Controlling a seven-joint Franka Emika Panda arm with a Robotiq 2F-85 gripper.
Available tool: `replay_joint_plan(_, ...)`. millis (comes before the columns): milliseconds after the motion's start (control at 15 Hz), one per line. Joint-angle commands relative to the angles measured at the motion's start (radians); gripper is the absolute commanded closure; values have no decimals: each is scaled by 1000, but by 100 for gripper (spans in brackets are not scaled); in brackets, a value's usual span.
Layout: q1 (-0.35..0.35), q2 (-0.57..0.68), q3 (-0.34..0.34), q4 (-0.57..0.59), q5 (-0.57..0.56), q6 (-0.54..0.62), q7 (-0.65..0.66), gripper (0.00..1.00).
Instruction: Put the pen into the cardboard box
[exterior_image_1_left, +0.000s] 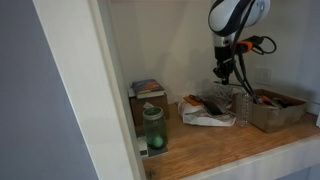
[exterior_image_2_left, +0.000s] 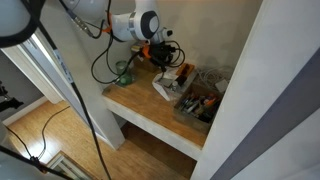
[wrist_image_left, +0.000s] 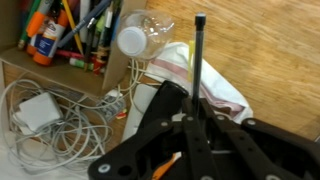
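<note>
Next, I release the pen on the pens and markers inside the cardboard box (exterior_image_1_left: 264, 99) (wrist_image_left: 88, 24), toward the clear plastic bottle.
My gripper (wrist_image_left: 195, 125) is shut on a slim dark pen (wrist_image_left: 198, 60), which sticks out from between the fingers over the wooden shelf. The cardboard box (wrist_image_left: 50, 72), filled with markers, pens and a glue bottle, lies at the upper left of the wrist view, apart from the pen. In both exterior views the gripper (exterior_image_1_left: 226, 70) (exterior_image_2_left: 160, 55) hangs above the clutter in the middle of the shelf, beside the box (exterior_image_1_left: 277, 110) (exterior_image_2_left: 198, 108).
A clear plastic bottle with a white cap (wrist_image_left: 135, 38), a white charger with tangled cables (wrist_image_left: 40, 110) and a white and pink bag (wrist_image_left: 215, 85) lie below the gripper. A green-tinted jar (exterior_image_1_left: 153, 128) and a small box (exterior_image_1_left: 138, 104) stand at the shelf's other end. Walls enclose the alcove.
</note>
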Motion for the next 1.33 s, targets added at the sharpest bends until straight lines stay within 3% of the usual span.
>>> replay_joint_plan(0, -75, 61, -35, 114, 78, -30, 5, 93)
replay_joint_plan(533, -203, 195, -85, 230, 221, -33, 61, 93)
replay_joint_plan(933, -233, 241, -91, 207, 318, 31, 173, 94)
replay_joint_plan(1267, -224, 251, -125, 168, 321, 153, 279, 94)
